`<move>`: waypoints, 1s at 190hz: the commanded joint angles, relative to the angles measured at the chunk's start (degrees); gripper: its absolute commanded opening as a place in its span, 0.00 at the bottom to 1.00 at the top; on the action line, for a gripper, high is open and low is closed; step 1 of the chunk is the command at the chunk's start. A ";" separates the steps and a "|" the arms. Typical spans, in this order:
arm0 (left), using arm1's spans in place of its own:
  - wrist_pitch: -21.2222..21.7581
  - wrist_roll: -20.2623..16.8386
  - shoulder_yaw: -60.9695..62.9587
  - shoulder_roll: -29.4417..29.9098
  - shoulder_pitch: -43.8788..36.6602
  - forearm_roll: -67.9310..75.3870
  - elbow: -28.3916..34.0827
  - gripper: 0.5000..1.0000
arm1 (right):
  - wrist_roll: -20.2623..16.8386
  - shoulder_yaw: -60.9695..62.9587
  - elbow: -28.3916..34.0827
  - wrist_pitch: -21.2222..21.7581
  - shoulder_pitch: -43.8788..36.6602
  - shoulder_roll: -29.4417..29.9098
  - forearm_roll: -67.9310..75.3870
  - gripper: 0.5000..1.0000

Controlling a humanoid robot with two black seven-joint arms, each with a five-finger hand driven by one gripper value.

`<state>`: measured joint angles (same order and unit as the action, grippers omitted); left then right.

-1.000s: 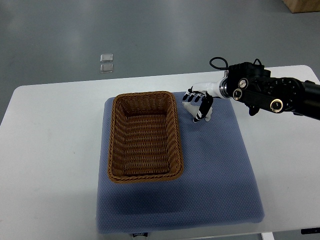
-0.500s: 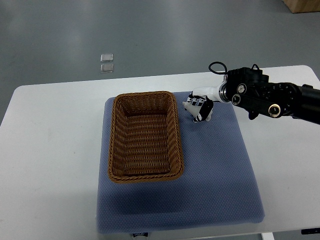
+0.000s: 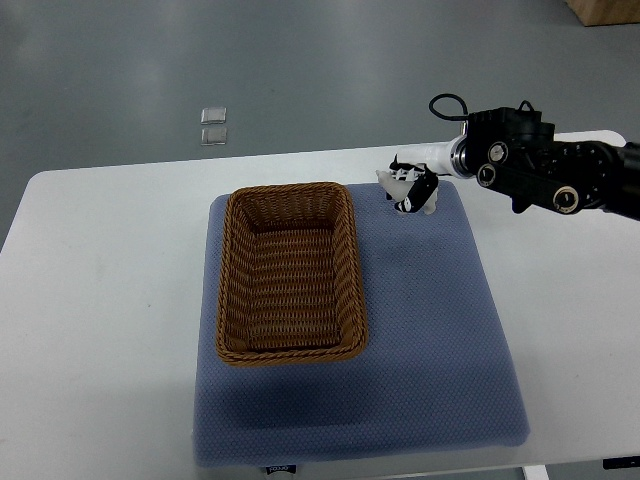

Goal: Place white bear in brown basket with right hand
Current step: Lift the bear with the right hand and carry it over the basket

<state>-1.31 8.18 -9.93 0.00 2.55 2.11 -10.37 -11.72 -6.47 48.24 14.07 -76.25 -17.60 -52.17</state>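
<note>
The white bear will go from my right gripper onto the brown basket's bottom near its far end [image 3: 287, 236].
My right hand [image 3: 411, 192] comes in from the right edge and is curled around the white bear [image 3: 389, 180], of which only small white parts show between the black fingers. The hand and bear are at the far right corner of the blue mat [image 3: 430, 330], to the right of the far end of the brown wicker basket [image 3: 226, 280]. The basket lies on the left half of the mat and has nothing in it. The left arm is out of view.
The mat lies on a white table [image 3: 90, 300]. Two small clear squares [image 3: 212, 127] lie on the grey floor beyond the table's far edge. A black cable loops off the right forearm [image 3: 540, 170].
The right hand closed over the bear, then lifted a little, taking the bear with it. The spot on the mat where the bear lay is now bare.
</note>
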 commanded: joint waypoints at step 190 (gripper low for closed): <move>-0.01 0.00 0.00 0.00 0.00 0.00 0.00 1.00 | 0.29 -4.16 5.90 1.49 -13.75 17.60 3.65 0.00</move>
<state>-1.31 8.18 -9.93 0.00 2.55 2.12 -10.37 -11.45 -10.63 56.54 17.26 -93.60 -4.20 -48.37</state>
